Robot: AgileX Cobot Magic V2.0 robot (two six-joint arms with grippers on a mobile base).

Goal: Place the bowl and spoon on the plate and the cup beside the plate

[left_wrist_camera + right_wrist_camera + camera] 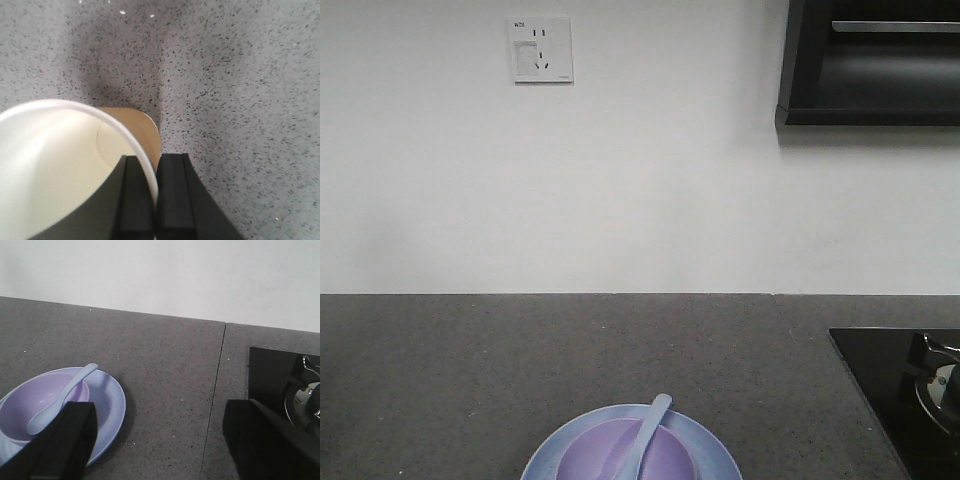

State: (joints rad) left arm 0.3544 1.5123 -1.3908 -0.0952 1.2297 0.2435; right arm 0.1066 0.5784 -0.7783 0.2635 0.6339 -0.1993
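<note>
I should set the brown paper cup down with my left gripper on the counter (469, 470) beside the light blue plate, opposite the cooktop. The cup now hangs above the speckled counter.
The lavender bowl (632, 455) sits on the light blue plate (715, 448) at the counter's front edge. The pale spoon (643, 432) rests in the bowl, its handle sticking out over the rim. The right wrist view shows the same bowl (35, 405), spoon (60, 399) and plate (110, 402) to the left of my right gripper (160, 432), which is open over bare counter. My left gripper (155, 192) is shut on the brown paper cup (60, 160), pinching its white rim, one finger inside and one outside. The cup hangs above the speckled counter.
A black cooktop (900, 390) with a metal gas burner (942, 385) lies at the right of the grey counter (520, 370). A white wall with a socket (540, 50) stands behind, and a dark cabinet (870, 60) hangs at top right.
</note>
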